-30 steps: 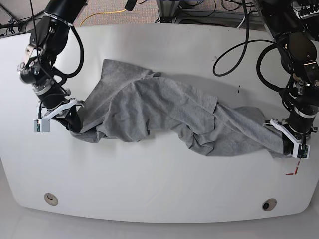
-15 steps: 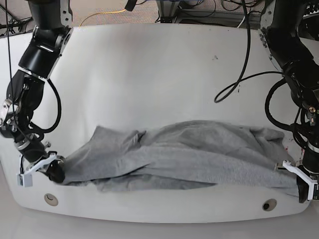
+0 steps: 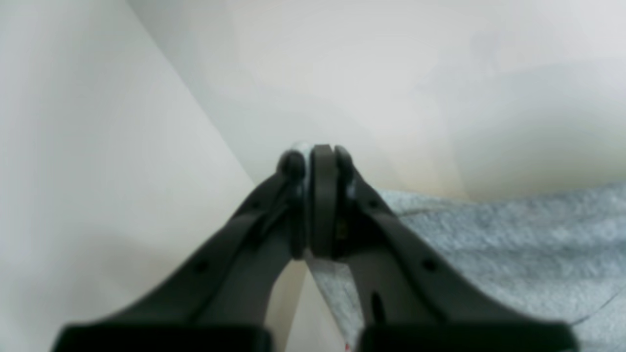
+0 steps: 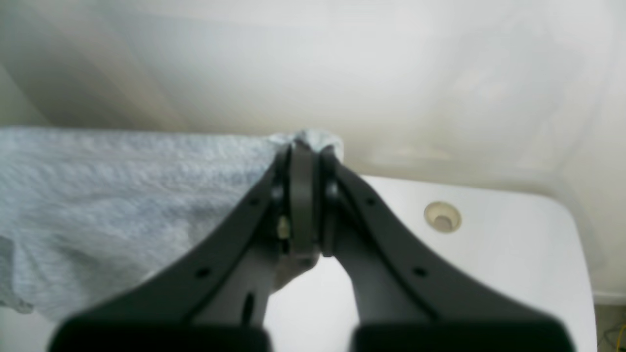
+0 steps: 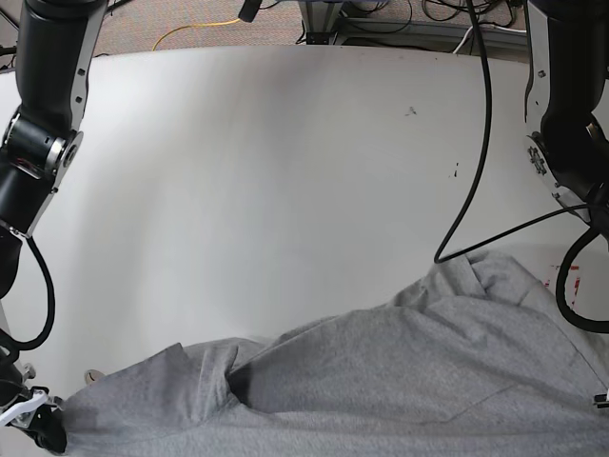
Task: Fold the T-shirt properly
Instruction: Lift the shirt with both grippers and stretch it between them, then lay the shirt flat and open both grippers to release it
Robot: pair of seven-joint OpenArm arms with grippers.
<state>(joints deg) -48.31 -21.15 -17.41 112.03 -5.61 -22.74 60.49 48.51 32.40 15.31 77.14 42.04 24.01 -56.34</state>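
Note:
My left gripper will release the T-shirt's edge near the white table's edge [image 5: 527,89] closest to my base, next to the hanging black cable.
The heather-grey T-shirt [image 5: 400,381] is stretched across the bottom of the base view, wrinkled, with no lettering showing. My right gripper [image 4: 303,156] is shut on a bunched corner of the shirt [image 4: 122,195]. In the base view it sits at the bottom left corner [image 5: 43,430]. My left gripper [image 3: 315,164] is shut on the shirt's edge, and the fabric [image 3: 489,244] trails off to the right. In the base view the left gripper is almost wholly past the lower right edge.
The white table [image 5: 285,190] fills the base view behind the shirt. A round hole [image 4: 442,217] is in the table corner near my right gripper. Black cables [image 5: 476,143] hang at the right. The floor with cables lies beyond the far edge.
Both grippers have pulled the shirt from mid-table toward the front edge. It is now spread wider and nearer the camera. Both arms have moved up.

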